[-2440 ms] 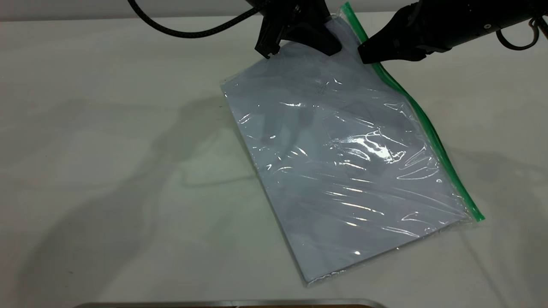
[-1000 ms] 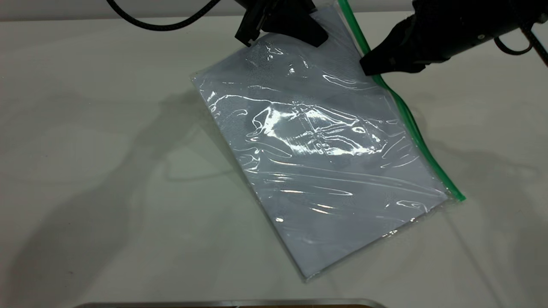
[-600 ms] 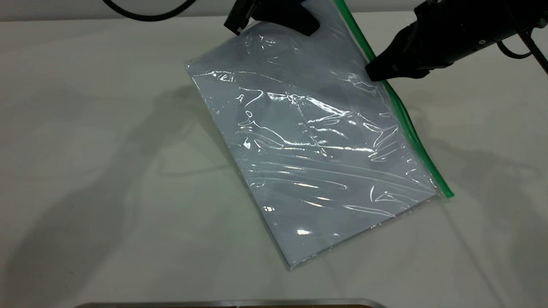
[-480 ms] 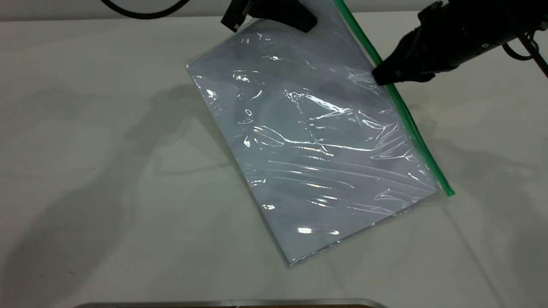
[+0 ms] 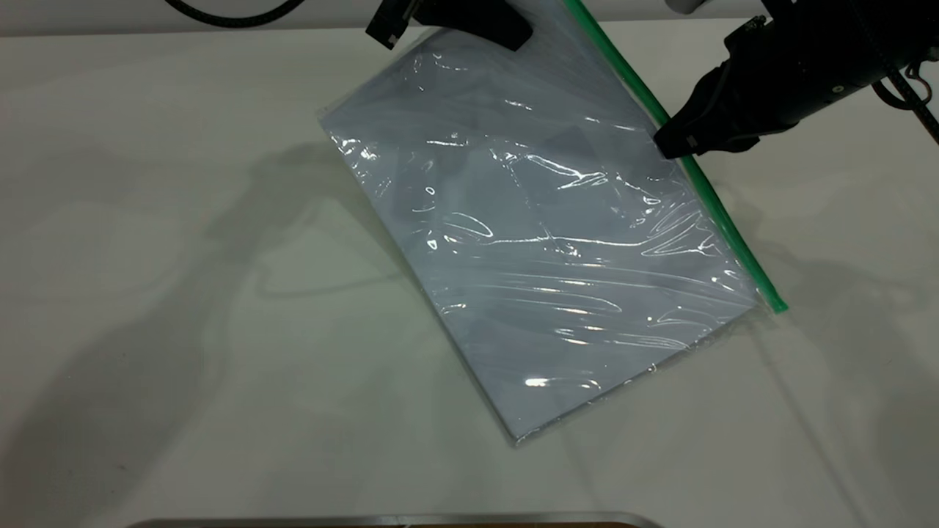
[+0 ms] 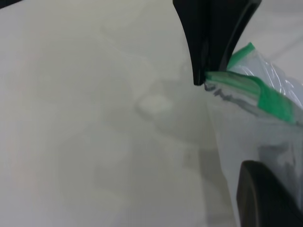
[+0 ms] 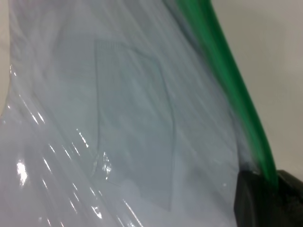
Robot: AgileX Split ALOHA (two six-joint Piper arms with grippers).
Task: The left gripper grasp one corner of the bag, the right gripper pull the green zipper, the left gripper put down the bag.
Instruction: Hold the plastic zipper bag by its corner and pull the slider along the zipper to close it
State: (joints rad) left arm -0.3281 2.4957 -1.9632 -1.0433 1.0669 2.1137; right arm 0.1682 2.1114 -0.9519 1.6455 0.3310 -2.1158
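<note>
The robot's right gripper needs to release the green zipper's pull at the near end of the green strip (image 5: 733, 254).
The bag (image 5: 557, 242), a clear pouch with white sheets inside, slopes up from the table toward the far side. My left gripper (image 5: 447, 26) at the top edge is shut on the corner of the bag (image 6: 246, 85), where the green strip ends. In the left wrist view my right gripper's black fingers (image 6: 208, 47) pinch the green strip. The green zipper (image 5: 726, 227) runs along the bag's right long edge. My right gripper (image 5: 671, 143) is shut on that strip about halfway down. In the right wrist view the green zipper (image 7: 227, 80) enters the black fingertips (image 7: 251, 198).
The white table (image 5: 147, 293) stretches bare to the left of the bag and in front of it. A thin metal edge (image 5: 396, 521) lies along the near border. The right arm's thin cable (image 5: 906, 81) hangs at the far right.
The left gripper has risen and drifted left, lifting the bag's far end. The right gripper has slid down along the green strip toward the near end. The bag's near corners have shifted.
</note>
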